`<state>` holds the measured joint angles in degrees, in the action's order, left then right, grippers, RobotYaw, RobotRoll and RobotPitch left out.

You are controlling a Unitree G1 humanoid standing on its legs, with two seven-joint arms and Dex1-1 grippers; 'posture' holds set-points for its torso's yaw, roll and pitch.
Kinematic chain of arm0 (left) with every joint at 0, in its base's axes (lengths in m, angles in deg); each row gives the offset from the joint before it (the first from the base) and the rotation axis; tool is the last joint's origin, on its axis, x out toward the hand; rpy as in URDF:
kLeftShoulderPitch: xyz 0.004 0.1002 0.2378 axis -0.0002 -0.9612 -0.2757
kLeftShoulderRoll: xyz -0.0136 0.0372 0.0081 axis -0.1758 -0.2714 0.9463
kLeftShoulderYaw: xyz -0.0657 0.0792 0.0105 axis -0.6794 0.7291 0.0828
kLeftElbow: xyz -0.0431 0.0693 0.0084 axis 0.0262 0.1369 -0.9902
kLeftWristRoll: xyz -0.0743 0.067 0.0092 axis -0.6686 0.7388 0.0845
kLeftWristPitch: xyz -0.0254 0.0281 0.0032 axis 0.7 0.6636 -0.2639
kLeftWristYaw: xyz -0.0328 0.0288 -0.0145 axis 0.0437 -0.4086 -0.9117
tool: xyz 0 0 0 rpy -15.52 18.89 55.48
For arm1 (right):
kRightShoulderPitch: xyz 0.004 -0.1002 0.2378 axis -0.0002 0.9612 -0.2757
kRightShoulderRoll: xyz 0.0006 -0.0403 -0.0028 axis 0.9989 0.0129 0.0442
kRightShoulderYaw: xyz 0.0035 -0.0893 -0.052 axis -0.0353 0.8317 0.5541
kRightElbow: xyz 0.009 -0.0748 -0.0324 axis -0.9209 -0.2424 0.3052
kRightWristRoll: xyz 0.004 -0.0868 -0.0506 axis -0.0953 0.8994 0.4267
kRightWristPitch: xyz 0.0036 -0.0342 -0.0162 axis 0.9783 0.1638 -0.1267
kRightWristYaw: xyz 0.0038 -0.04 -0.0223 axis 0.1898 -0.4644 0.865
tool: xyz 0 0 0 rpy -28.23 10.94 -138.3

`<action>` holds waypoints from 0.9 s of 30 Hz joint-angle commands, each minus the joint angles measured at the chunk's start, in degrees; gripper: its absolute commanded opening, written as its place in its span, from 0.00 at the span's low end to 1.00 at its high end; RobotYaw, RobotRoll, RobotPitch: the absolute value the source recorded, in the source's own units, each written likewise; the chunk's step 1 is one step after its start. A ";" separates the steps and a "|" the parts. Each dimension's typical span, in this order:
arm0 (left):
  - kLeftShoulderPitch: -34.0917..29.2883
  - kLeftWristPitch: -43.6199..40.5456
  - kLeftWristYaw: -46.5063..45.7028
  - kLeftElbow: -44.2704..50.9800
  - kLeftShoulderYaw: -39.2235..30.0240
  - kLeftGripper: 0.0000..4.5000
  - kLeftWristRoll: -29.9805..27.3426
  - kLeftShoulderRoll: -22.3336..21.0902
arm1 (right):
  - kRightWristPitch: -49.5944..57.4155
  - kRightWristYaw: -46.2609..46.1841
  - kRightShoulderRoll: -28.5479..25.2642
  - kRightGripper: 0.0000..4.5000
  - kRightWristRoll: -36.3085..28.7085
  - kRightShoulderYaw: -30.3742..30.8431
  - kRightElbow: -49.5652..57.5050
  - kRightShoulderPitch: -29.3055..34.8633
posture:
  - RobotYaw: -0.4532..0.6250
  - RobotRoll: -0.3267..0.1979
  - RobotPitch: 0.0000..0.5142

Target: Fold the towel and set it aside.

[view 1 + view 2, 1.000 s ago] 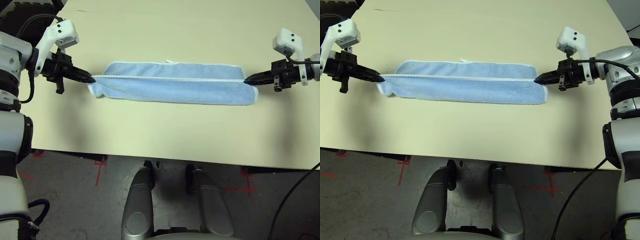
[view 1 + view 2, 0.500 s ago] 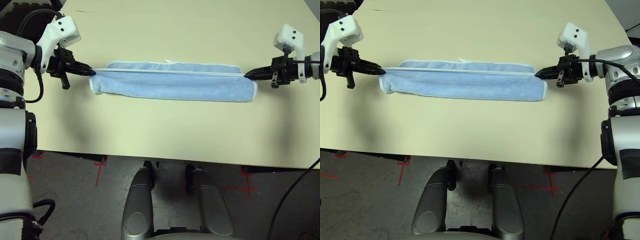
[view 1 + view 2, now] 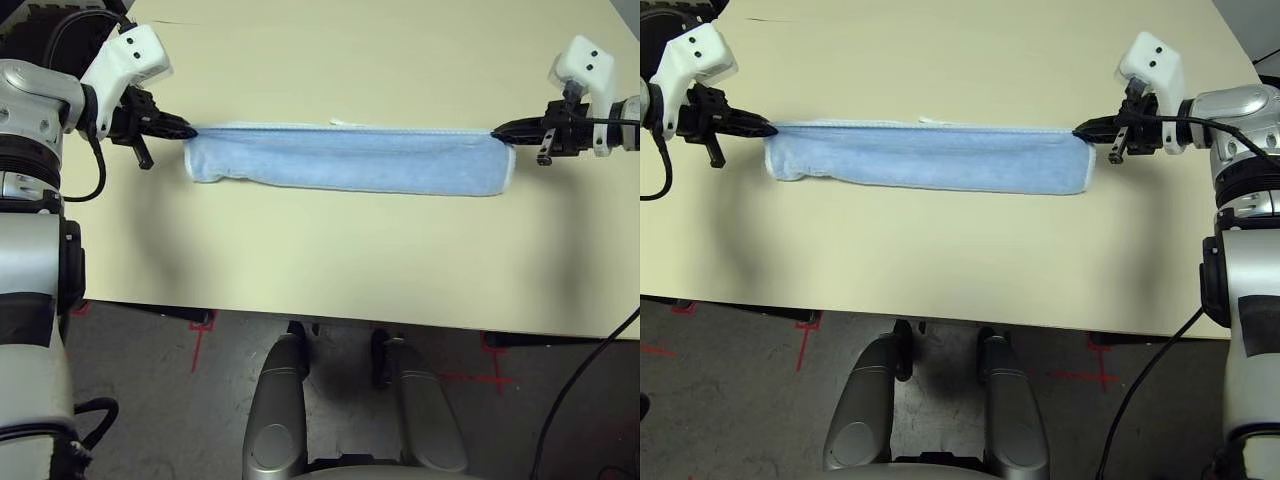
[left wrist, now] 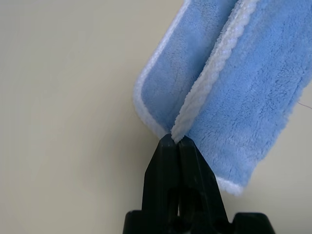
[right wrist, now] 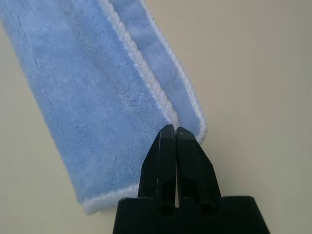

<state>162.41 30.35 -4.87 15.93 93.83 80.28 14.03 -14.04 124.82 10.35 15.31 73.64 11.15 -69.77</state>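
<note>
The left gripper will release the towel's pinched edging along the towel's far edge (image 3: 223, 124) (image 4: 162, 66), just in from its near-gripper corner.
The light-blue towel (image 3: 345, 160) lies stretched in a long doubled strip across the middle of the table, its white-stitched edges running along the far side. My left gripper (image 3: 190, 130) is shut on the towel's left end, pinching the white edging (image 4: 195, 107). At the other end my right gripper (image 3: 497, 130) is shut on the right corner edging (image 5: 146, 73). A small white tag (image 3: 342, 123) pokes out at the far edge. Both wrist views show the near layer hanging over the far one.
The cream table (image 3: 330, 260) spreads wide on all sides of the towel, with its front edge (image 3: 330, 322) near me. Red tape marks (image 3: 200, 335) show on the floor below.
Both grippers carried the held edge away from me, toward the table's far side. The near layer now reaches almost to the far edge, so the towel looks like one narrower strip.
</note>
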 commanded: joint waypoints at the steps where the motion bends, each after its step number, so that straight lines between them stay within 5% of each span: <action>1: 0.46 0.70 -1.88 -2.04 -0.19 0.01 2.50 -0.03 | 0.61 -1.63 -1.15 0.00 2.57 0.21 -1.54 0.44 | 0.44 0.62 0.58; 27: 0.16 0.25 -11.41 -3.09 -2.62 0.01 4.62 4.41 | 1.23 -11.34 1.75 0.00 6.37 -0.54 -1.68 0.14 | 0.43 0.62 0.59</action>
<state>162.42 30.57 -15.51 14.03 91.54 83.79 18.78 -13.24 114.32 12.86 20.97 73.66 10.66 -70.29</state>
